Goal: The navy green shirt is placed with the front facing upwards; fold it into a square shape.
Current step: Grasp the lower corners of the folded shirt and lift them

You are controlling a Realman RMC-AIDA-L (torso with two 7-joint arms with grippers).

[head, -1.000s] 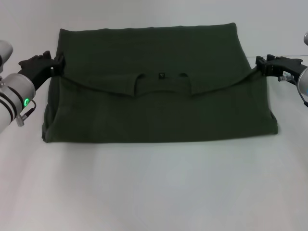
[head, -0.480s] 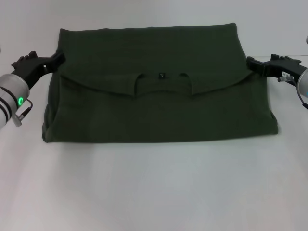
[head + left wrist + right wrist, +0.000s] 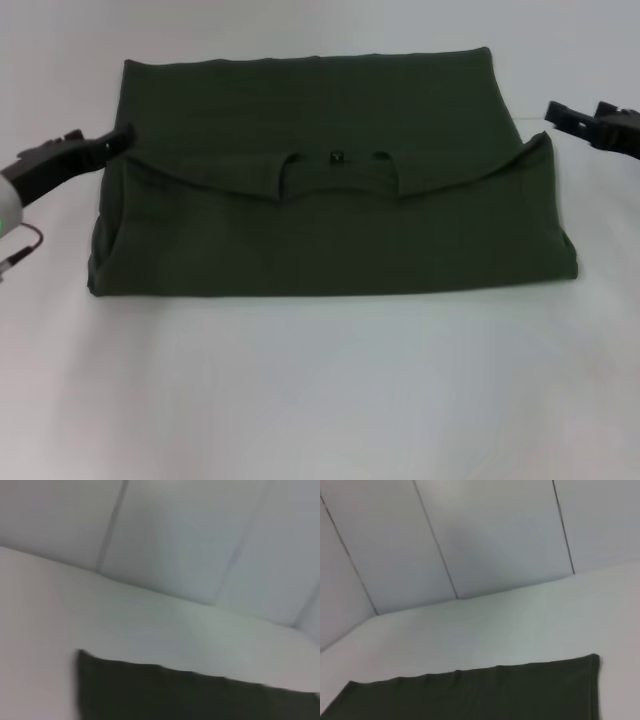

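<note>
The robot's left gripper will next move to the near corner [image 3: 101, 286] of the navy green shirt on that gripper's own side and close there.
The navy green shirt [image 3: 330, 230] lies on the table as a wide folded rectangle. Its collar half is turned down over the lower half, and the small black neck label [image 3: 337, 156] shows at the centre of the fold edge. Just off the shirt's left edge, my left gripper [image 3: 105, 143] is open and holds nothing. My right gripper [image 3: 565, 113] hangs open beyond the right edge, a short gap away from the cloth. A shirt corner [image 3: 130, 690] shows in the left wrist view and a straight shirt edge [image 3: 470, 695] in the right wrist view.
The shirt rests on a white table [image 3: 320, 380] with bare surface in front and at both sides. Pale wall panels [image 3: 495, 540] stand behind the table's far edge.
Both grippers let go of the shirt's side corners and drew outward, the left one to the left and the right one to the right and back. The shirt stayed still.
</note>
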